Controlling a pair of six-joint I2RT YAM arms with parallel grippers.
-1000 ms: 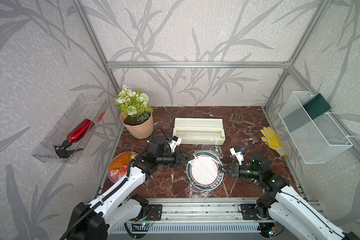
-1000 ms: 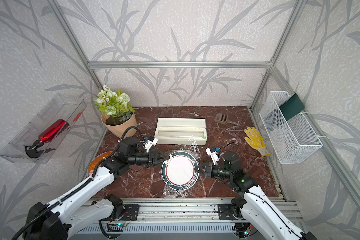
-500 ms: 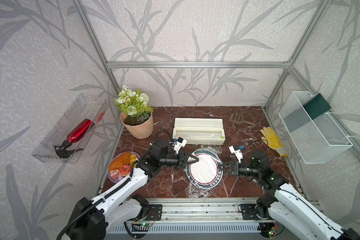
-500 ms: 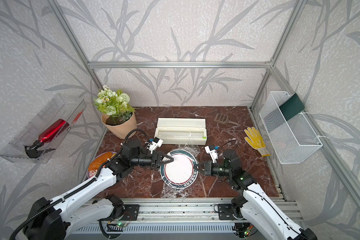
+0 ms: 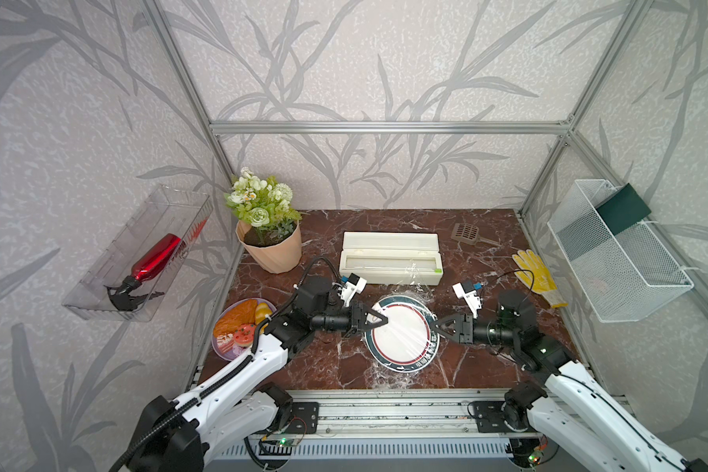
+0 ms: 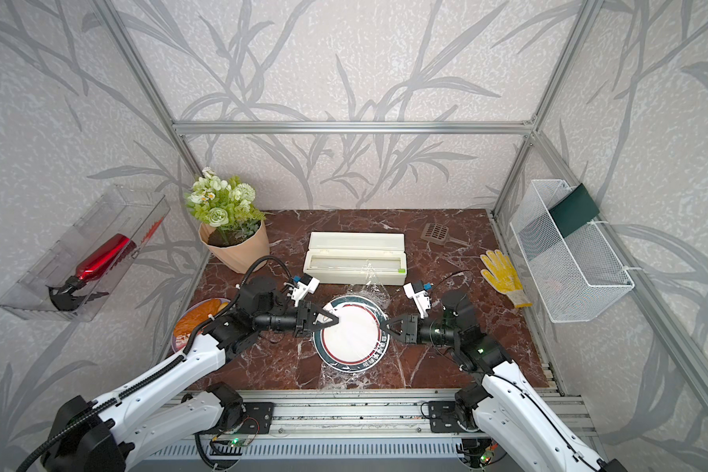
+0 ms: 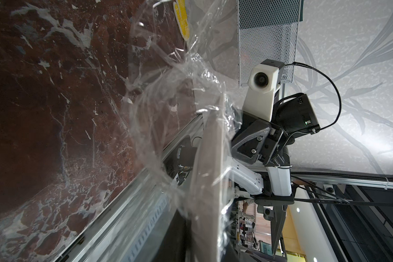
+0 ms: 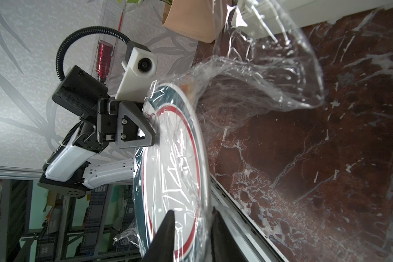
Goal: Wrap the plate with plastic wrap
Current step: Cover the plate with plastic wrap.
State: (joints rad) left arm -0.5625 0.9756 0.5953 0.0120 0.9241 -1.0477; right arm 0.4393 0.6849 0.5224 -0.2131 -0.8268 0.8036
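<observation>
Plastic wrap hangs loose past the plate's back rim, so the robot's right gripper will move away from the plate's side rim, grab that loose film [image 6: 373, 289] and tuck it underneath.
The plate [image 5: 401, 335] [image 6: 350, 333], white with a green rim and a red ring, hangs level just above the marble, between both arms. Crinkled plastic wrap [image 8: 259, 90] [image 7: 163, 90] lies over its face and trails loose underneath and toward the back. My left gripper [image 5: 385, 319] [image 6: 336, 320] [image 8: 153, 138] is shut on the plate's left rim, film included. At the opposite rim, my right gripper [image 5: 433, 327] [image 6: 384, 325] [image 8: 192, 226] straddles the plate [image 8: 175, 170] with its jaws apart, one finger above the face and one below. In the left wrist view the plate is a narrow pale strip under the film, seen nearly edge-on.
The cream dispenser box [image 5: 391, 257] sits right behind the plate. A flower pot [image 5: 270, 245] and a purple plate of pastries [image 5: 240, 327] stand on the left. A yellow glove [image 5: 534, 274] and brown scoop [image 5: 466, 233] lie at the right. The front rail [image 5: 385, 404] is close.
My left gripper slid right onto the plate's left rim and closed on it. The right gripper's jaws, shut on the right rim before, have parted. The plate has barely moved.
</observation>
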